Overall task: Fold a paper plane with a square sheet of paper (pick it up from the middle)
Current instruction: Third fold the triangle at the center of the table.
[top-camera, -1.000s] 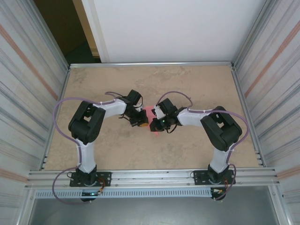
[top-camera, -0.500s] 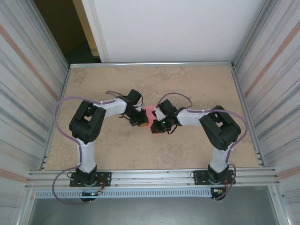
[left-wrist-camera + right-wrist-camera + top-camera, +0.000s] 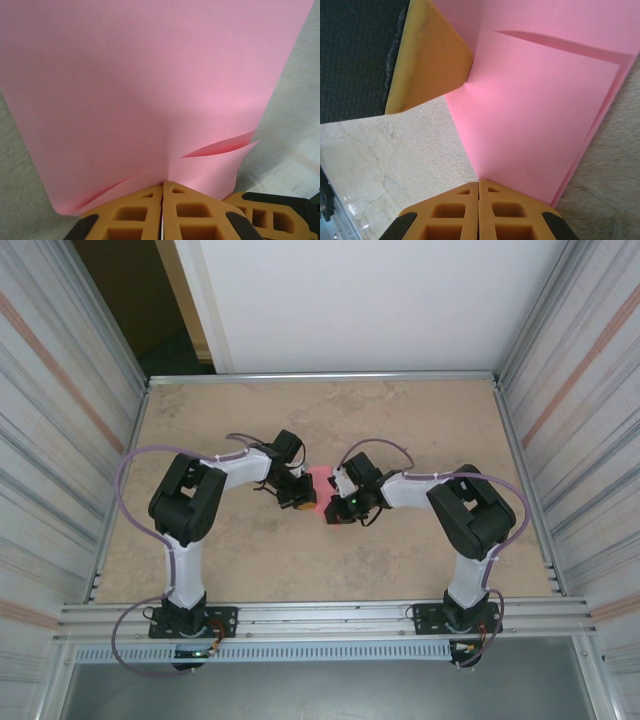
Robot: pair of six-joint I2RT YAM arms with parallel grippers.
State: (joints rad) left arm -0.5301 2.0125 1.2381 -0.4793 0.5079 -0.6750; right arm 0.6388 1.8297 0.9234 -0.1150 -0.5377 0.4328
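Note:
The folded flap sits at an angle on the pink sheet, so next I back my left gripper away and take the flap by its loose corner (image 3: pixel 618 64) with my right gripper.
The square sheet of paper (image 3: pixel 320 480) is pink and lies partly folded over between my two grippers, at the table's middle. In the left wrist view the paper (image 3: pixel 150 90) spreads wide, with loose layers curling apart near its lower edge. My left gripper (image 3: pixel 163 184) is shut on that edge; from above it (image 3: pixel 303 502) sits left of the sheet. My right gripper (image 3: pixel 479 183) is shut on the lower edge of the folded paper (image 3: pixel 540 110), and from above it (image 3: pixel 332 508) sits right of the sheet. A paper plane is out of view.
The marbled beige table (image 3: pixel 230 560) is ringed by a metal frame (image 3: pixel 320 377) and corrugated side walls. Both arms bend inward, their wrists almost touching. A left gripper finger (image 3: pixel 427 55) stands close in the right wrist view.
The right wrist has shifted slightly to the right, and a little more pink paper shows between the grippers. Both grips are unchanged.

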